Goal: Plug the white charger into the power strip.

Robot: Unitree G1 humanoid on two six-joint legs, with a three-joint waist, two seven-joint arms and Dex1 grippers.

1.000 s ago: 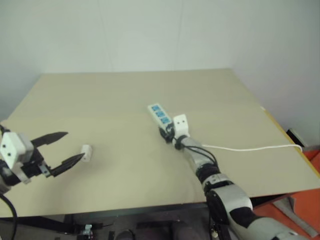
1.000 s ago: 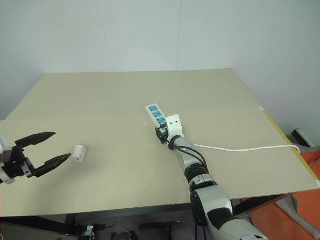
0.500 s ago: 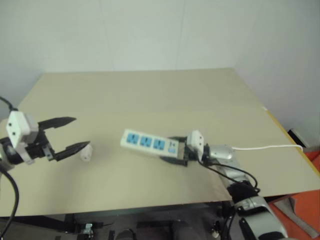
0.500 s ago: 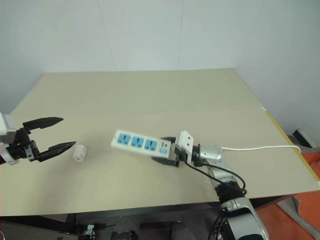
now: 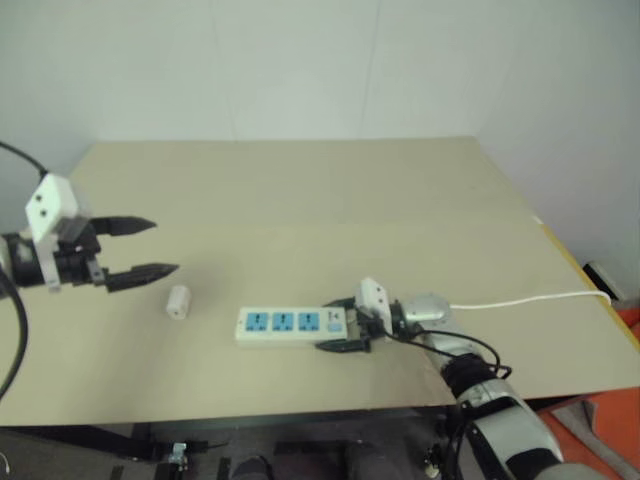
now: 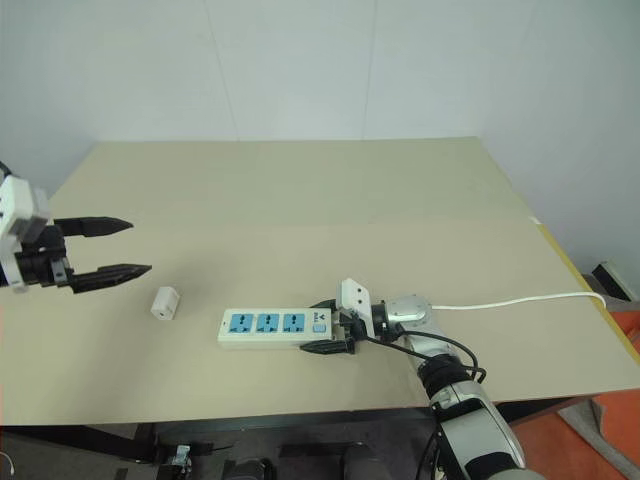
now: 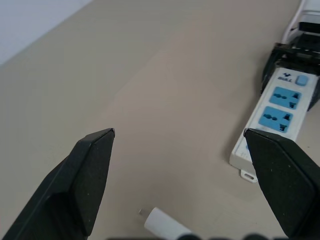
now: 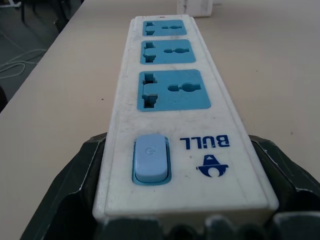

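The small white charger beside the loose end of the power strip is next for my left gripper, which should go down and close on the charger's long sides (image 5: 178, 303) (image 7: 167, 225).
The power strip (image 5: 285, 325) is a white bar with three blue sockets. It lies level, crosswise near the table's front edge, sockets up. My right gripper (image 5: 335, 325) is shut on its switch end (image 8: 150, 157), one black finger on each long side. The small white charger (image 5: 178, 301) lies on the table to the left of the strip's free end, apart from it. My left gripper (image 5: 160, 246) hovers open above and left of the charger, holding nothing. In the left wrist view the charger (image 7: 165, 225) shows low between the open fingers (image 7: 95, 175).
The strip's thin white cable (image 5: 530, 297) runs right from my right gripper to the table's right edge. The tan table (image 5: 300, 190) stretches bare behind both things. A white wall stands behind it, and orange floor shows at the lower right.
My right gripper has swung the strip from pointing away to lying crosswise, and has drawn it back and lower toward the front edge. The left gripper has risen away from the charger, still open.
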